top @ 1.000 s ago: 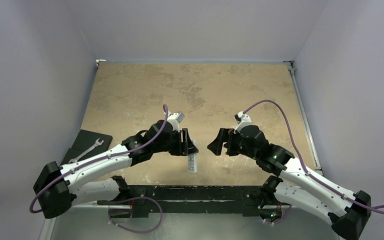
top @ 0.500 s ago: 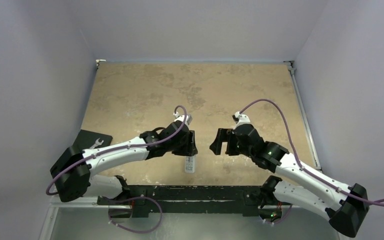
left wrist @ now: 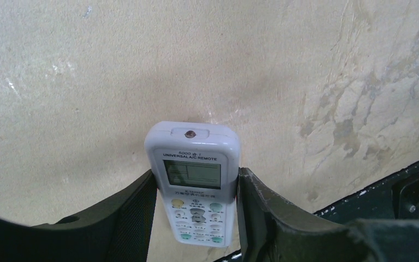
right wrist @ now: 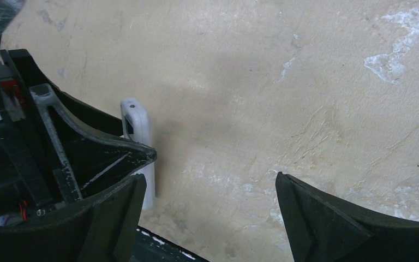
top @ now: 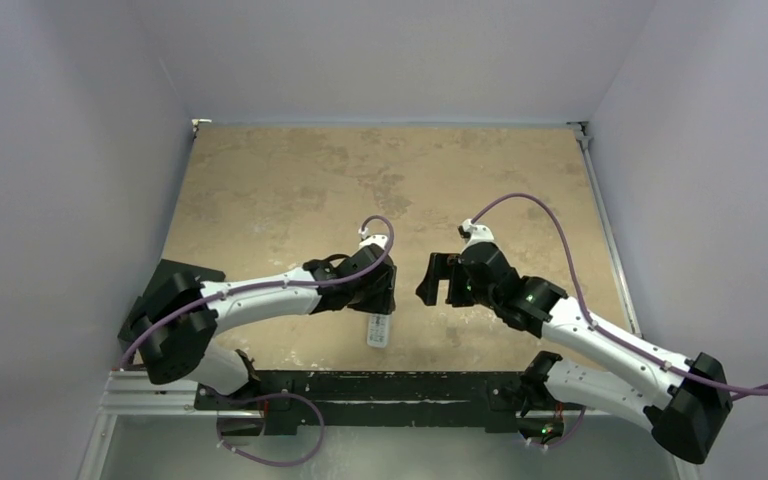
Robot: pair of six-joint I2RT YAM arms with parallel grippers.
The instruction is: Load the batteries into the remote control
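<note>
The remote will go down flat from my left gripper onto the bare table (top: 385,309) (left wrist: 182,157) near the black rail.
The white remote control (top: 381,329) is held tilted by the table's near edge, its display end raised, buttons and dark display facing up. In the left wrist view the remote (left wrist: 193,174) sits between my left gripper's two fingers, which press its sides. My left gripper (top: 378,300) is shut on it, low over the table. My right gripper (top: 438,283) is open and empty, a short way to the right of the remote. In the right wrist view its jaws stand wide apart (right wrist: 210,180), with the remote's end (right wrist: 139,131) and the left gripper (right wrist: 87,147) at the left. The batteries are out of view.
A black rail (top: 380,385) runs along the table's near edge, just in front of the remote; it also shows in the left wrist view (left wrist: 414,185). A black mat (top: 185,272) lies at the left edge, mostly under the left arm. Grey walls enclose the table.
My left arm has stretched out and lowered, bringing the remote from hanging upright down to the table. My right gripper has shifted slightly left and stays open.
</note>
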